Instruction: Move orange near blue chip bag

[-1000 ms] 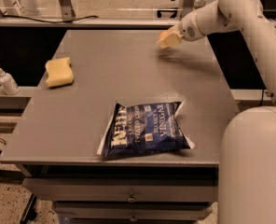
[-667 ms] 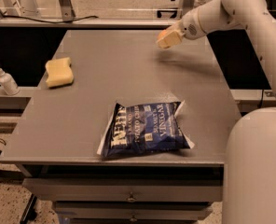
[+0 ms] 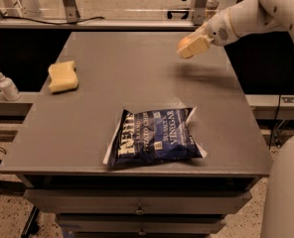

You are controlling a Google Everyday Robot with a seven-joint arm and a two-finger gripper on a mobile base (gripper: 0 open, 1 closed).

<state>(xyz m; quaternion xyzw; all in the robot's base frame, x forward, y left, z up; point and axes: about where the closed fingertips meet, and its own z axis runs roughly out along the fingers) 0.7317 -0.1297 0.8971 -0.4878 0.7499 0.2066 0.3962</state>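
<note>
Next, my gripper lets go of the orange on the grey table [image 3: 211, 132], in the space between the blue chip bag and the table's right edge.
The blue chip bag [image 3: 154, 138] lies flat near the front edge of the grey table [image 3: 87, 113], white lettering up. My gripper [image 3: 190, 45] hangs above the table's far right part, reaching in from the right on the white arm [image 3: 246, 16]. It is shut on the orange [image 3: 183, 45], a small round fruit that shows at the left end between the cream fingers. The orange is held clear of the tabletop, with a shadow below it. It is well behind the bag and a little to its right.
A yellow sponge [image 3: 63, 76] lies at the table's left side. A small white pump bottle [image 3: 6, 85] stands on a ledge left of the table. Drawers [image 3: 137, 209] sit under the front edge. The robot's white body [image 3: 286, 192] fills the lower right.
My gripper with the orange has moved slightly to the right and toward the front of the table. The bag and sponge have not moved.
</note>
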